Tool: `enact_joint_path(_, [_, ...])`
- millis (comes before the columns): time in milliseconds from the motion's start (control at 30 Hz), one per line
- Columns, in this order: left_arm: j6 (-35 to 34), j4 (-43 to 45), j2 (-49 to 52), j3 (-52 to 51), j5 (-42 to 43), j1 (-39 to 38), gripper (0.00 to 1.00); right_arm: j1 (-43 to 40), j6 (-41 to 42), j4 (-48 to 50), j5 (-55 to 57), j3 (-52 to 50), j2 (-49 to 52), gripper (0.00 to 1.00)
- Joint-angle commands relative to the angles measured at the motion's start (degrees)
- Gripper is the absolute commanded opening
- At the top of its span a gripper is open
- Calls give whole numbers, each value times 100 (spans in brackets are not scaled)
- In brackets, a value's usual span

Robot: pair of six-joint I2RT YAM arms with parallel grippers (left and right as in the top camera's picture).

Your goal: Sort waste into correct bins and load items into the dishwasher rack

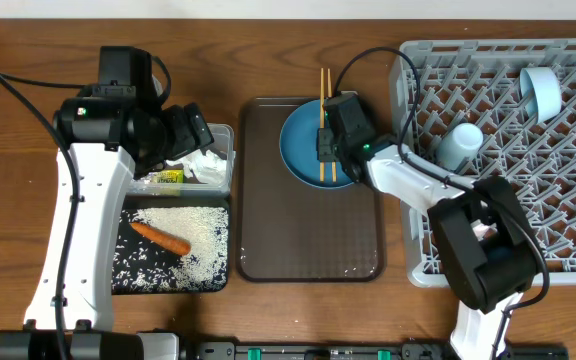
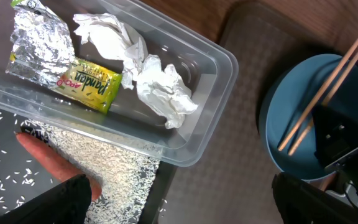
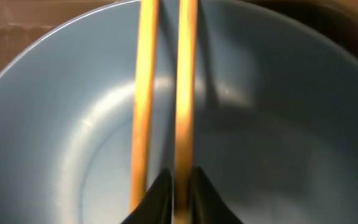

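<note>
Next, I release the right gripper's chopstick inside the grey dishwasher rack, along the rack's side (image 1: 425,195) nearest the brown tray.
Two wooden chopsticks (image 1: 323,95) lie across the round blue plate (image 1: 298,150) on the brown tray. My right gripper (image 1: 324,148) is down on them. In the right wrist view its jaws (image 3: 180,171) are shut on the right-hand chopstick (image 3: 185,93), and the other stick lies just outside the left finger. My left gripper (image 2: 188,202) hangs open over the clear tub (image 2: 219,68), with nothing between its fingers. The tub holds white napkins (image 2: 160,87) and a foil wrapper (image 2: 42,50). A carrot piece (image 1: 160,237) and rice (image 1: 183,215) lie in the black tray (image 1: 123,275).
The grey dishwasher rack (image 1: 568,200) fills the right side. A light blue cup (image 1: 543,90) and a pale cup (image 1: 460,145) stand in it. The right arm covers part of the rack's near edge. The brown tray (image 1: 308,250) lies between the bins and the rack.
</note>
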Motion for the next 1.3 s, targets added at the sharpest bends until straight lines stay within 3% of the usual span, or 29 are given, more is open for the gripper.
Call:
enact_joint_path(0, [-7, -11, -81, 138, 35, 24, 95, 52, 85, -2, 39, 79, 116, 6])
enact_joint_path(267, [-9, -11, -81, 138, 35, 24, 95, 31, 57, -7, 37, 81, -15, 1])
enact_joint_path(467, [-7, -11, -81, 138, 35, 24, 95, -52, -133, -323, 35, 81, -914, 1])
enact_joint_path(633, [-9, -11, -81, 138, 37, 24, 95, -138, -170, -1228, 11, 81, -2017, 1])
enact_joint_path(933, [-9, -11, -81, 138, 35, 24, 95, -608, -968, -2966, 26, 81, -3783, 1])
enact_joint_path(1267, [-7, -11, -81, 138, 35, 24, 95, -1513, -994, -4113, 37, 26, -3862, 1])
